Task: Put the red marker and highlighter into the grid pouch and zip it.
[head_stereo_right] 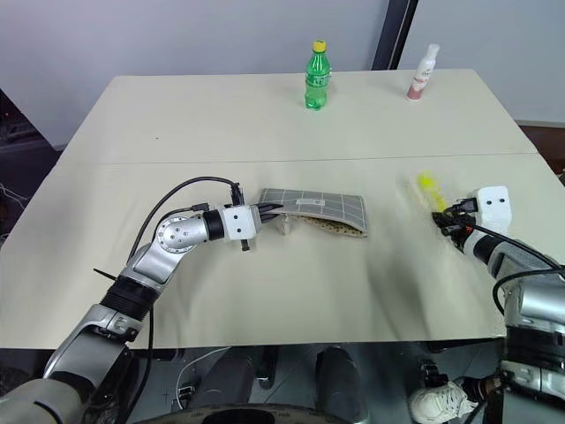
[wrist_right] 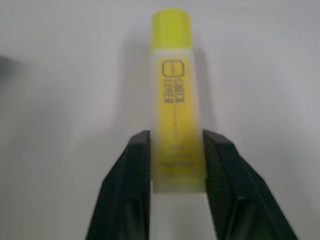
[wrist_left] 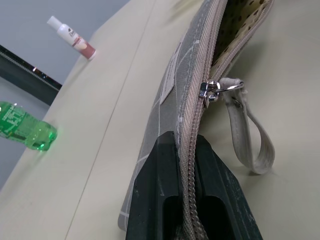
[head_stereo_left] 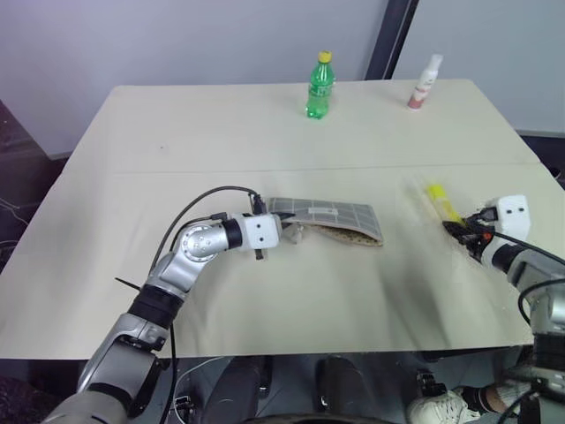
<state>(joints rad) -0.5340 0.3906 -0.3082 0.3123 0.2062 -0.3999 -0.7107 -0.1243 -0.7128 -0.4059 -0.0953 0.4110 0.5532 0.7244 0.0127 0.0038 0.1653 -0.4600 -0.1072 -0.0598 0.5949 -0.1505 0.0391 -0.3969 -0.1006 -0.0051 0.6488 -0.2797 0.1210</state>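
Observation:
The yellow highlighter will leave my right gripper inside the grid pouch's opening (head_stereo_left: 348,233), where I need to let go of it along the pouch's dotted lining.
The grid pouch (head_stereo_left: 331,215) lies at the table's middle, grey with white lines, its mouth open and a dotted lining showing. My left gripper (head_stereo_left: 281,228) is shut on the pouch's zipper edge at its left end; the zipper pull (wrist_left: 210,91) sits just past my fingers. The yellow highlighter (wrist_right: 176,100) is held up off the table at the right, pointing away from me. My right gripper (wrist_right: 175,145) has one finger pressed on each side of the highlighter's near end. The red marker is hidden or out of view.
A green bottle (head_stereo_left: 320,86) and a white-and-pink bottle (head_stereo_left: 425,81) stand at the table's far edge. The pouch's wrist strap (wrist_left: 250,135) trails onto the beige table (head_stereo_left: 221,141). The right arm is close to the table's right edge.

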